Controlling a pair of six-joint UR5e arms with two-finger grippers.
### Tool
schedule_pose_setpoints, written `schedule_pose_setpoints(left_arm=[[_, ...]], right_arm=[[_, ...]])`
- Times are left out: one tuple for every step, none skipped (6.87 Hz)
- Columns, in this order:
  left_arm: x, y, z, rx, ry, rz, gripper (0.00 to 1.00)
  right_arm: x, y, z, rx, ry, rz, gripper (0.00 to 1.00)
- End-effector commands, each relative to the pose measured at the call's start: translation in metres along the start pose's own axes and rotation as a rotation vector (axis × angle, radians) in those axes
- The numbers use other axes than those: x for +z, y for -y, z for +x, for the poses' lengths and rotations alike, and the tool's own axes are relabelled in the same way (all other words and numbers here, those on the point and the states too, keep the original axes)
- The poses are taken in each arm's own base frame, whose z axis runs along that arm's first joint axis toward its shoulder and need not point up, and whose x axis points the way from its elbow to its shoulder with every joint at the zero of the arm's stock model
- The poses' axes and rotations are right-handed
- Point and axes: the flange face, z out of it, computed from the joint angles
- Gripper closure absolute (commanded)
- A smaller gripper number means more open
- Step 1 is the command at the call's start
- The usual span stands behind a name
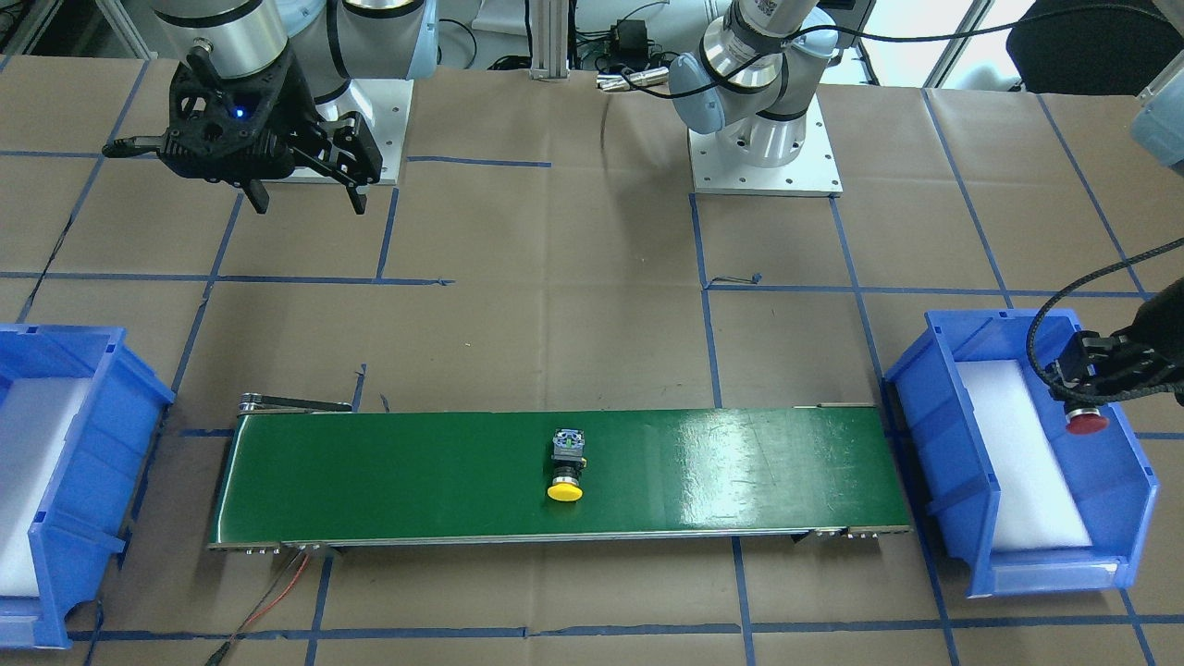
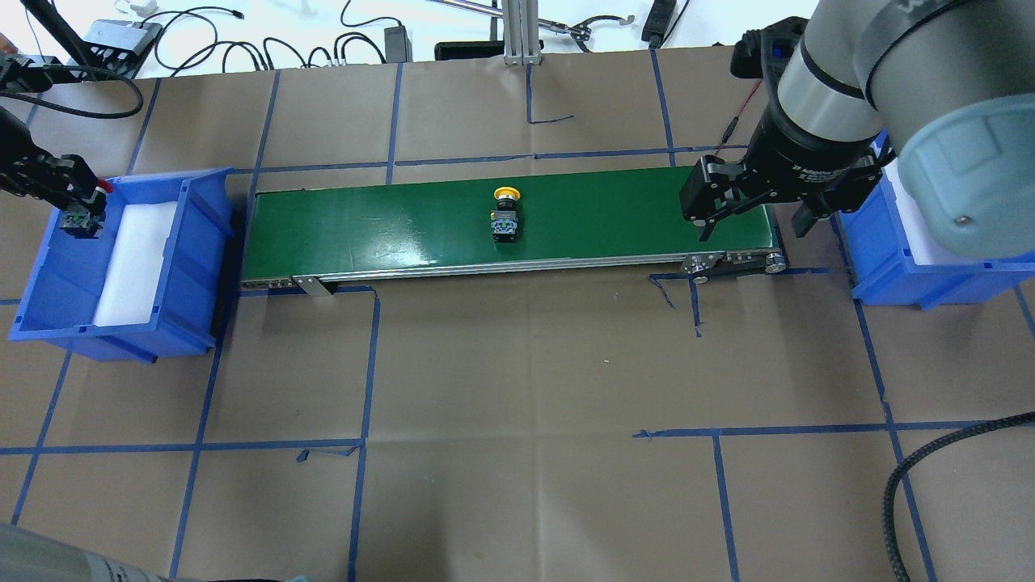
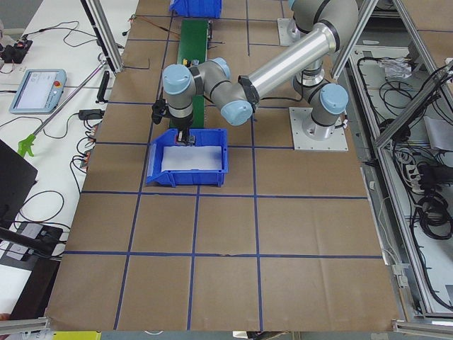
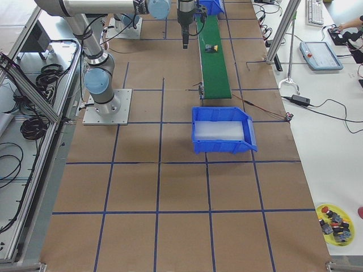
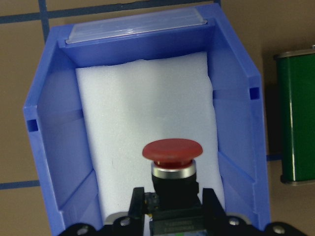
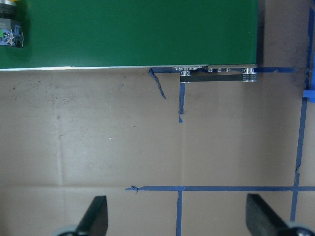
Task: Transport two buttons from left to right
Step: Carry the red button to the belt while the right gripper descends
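Note:
My left gripper will let go of the red button on the green conveyor (image 1: 828, 460), near the end beside the blue bin that is below it.
The red button (image 5: 173, 152) is held in my left gripper (image 5: 173, 199), which is shut on its black body above the white foam of the left blue bin (image 5: 49, 123). This grasp also shows in the front view, gripper (image 1: 1091, 384) and red cap (image 1: 1087, 424), and in the overhead view (image 2: 79, 212). The yellow button (image 2: 505, 214) lies on its side mid-belt on the green conveyor (image 2: 364, 222); it also shows in the front view (image 1: 565, 467). My right gripper (image 2: 752, 226) is open and empty, hovering over the brown paper beside the belt; it also shows in the front view (image 1: 310, 199).
The right blue bin (image 2: 873, 267) with white foam stands past the belt's right end, partly hidden by my right arm. A yellow dish (image 4: 334, 222) with several spare parts sits at the table's far corner. Brown paper with blue tape lines covers the table.

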Motion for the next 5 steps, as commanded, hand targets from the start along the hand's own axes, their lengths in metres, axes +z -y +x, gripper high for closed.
schedule_pose_setpoints(left_arm=[[0.001, 0.005, 0.009, -0.016, -0.01, -0.011, 0.99], [0.013, 0.015, 0.034, -0.013, -0.027, -0.021, 0.99], [0.008, 0.028, 0.079, -0.033, -0.012, -0.017, 0.99], [0.007, 0.04, 0.12, -0.077, -0.006, -0.015, 0.99], [0.004, 0.045, 0.151, -0.094, -0.003, -0.011, 0.99]], right_arm=[[0.011, 0.02, -0.001, -0.001, 0.005, 0.048, 0.0], [0.025, 0.033, -0.002, 0.0, 0.008, 0.039, 0.0], [0.036, 0.048, -0.002, 0.0, 0.012, 0.06, 0.0], [0.041, 0.051, -0.002, 0.001, 0.012, 0.067, 0.0], [0.041, 0.05, -0.002, -0.003, 0.001, 0.061, 0.0]])
